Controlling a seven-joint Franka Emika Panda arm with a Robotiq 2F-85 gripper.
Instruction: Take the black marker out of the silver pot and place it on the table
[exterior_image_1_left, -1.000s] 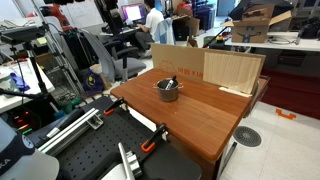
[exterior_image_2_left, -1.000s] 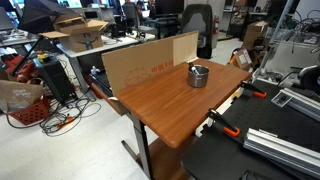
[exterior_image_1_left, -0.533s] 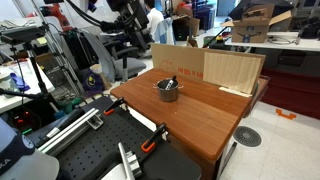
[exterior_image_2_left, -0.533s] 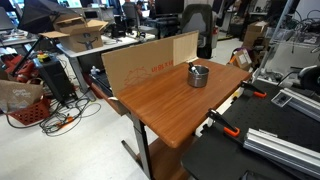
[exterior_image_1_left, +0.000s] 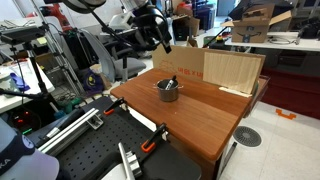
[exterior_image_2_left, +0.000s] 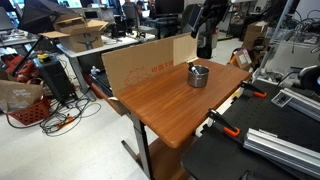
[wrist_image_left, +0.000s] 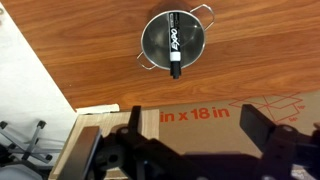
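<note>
Next, I close my gripper on the black marker's raised end (exterior_image_1_left: 174, 77) (wrist_image_left: 175, 71), the one that sticks out over the silver pot's rim.
The silver pot (wrist_image_left: 174, 44) sits on the reddish-brown table (wrist_image_left: 90, 50); it also shows in both exterior views (exterior_image_1_left: 168, 90) (exterior_image_2_left: 198, 75). The black marker (wrist_image_left: 173, 50) stands tilted in the pot, one end sticking up over its rim. My gripper (wrist_image_left: 190, 125) is open and empty, fingers spread wide, high above the cardboard sheet beside the pot. In both exterior views the gripper (exterior_image_1_left: 163, 40) (exterior_image_2_left: 206, 28) hangs well above the table's far edge.
A cardboard sheet printed "in x 18 in" (wrist_image_left: 210, 125) stands along the table's far edge (exterior_image_1_left: 190, 62). A pale wooden board (exterior_image_1_left: 235, 72) sits beside it. A black perforated bench with clamps (exterior_image_1_left: 110, 150) adjoins the table. Desks, chairs and people fill the background.
The arm has swung into view in both exterior views and moved towards the table, coming to hang above the cardboard near the pot. Pot and marker have not moved.
</note>
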